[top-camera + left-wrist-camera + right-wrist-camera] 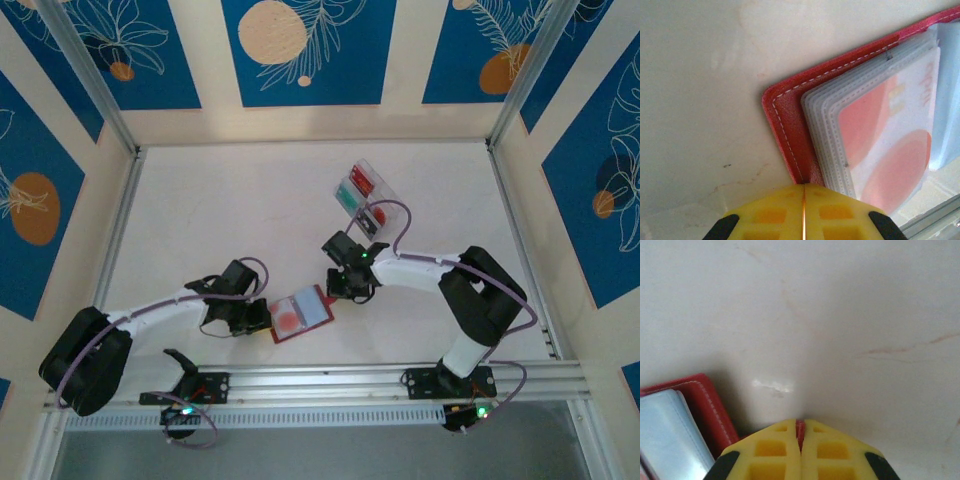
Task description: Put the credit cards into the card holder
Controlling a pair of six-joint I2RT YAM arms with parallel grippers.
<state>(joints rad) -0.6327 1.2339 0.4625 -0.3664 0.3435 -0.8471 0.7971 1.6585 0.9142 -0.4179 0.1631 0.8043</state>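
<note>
The robot's right gripper needs to release the small red piece of the card holder over the far edge of the red-circle card's pocket [284,301].
The card holder [300,313], a red wallet, lies open on the table in front of the arms, its pale clear pockets [840,130] facing up. A card with red circles [890,150] shows through the top pocket. My left gripper [262,318] is shut on the card holder's left red cover edge [790,130], fingertips [804,186] pressed together over it. At the wallet's upper right corner, my right gripper [345,292] is shut on a small red strip of the card holder [800,429]. More credit cards, red [362,182], teal [349,198] and dark [372,218], lie in a clear box.
The clear plastic box [383,193] sits behind the right gripper, toward the back of the table. A metal rail [350,378] runs along the near edge just in front of the wallet. Patterned walls enclose the white table [230,220] on three sides.
</note>
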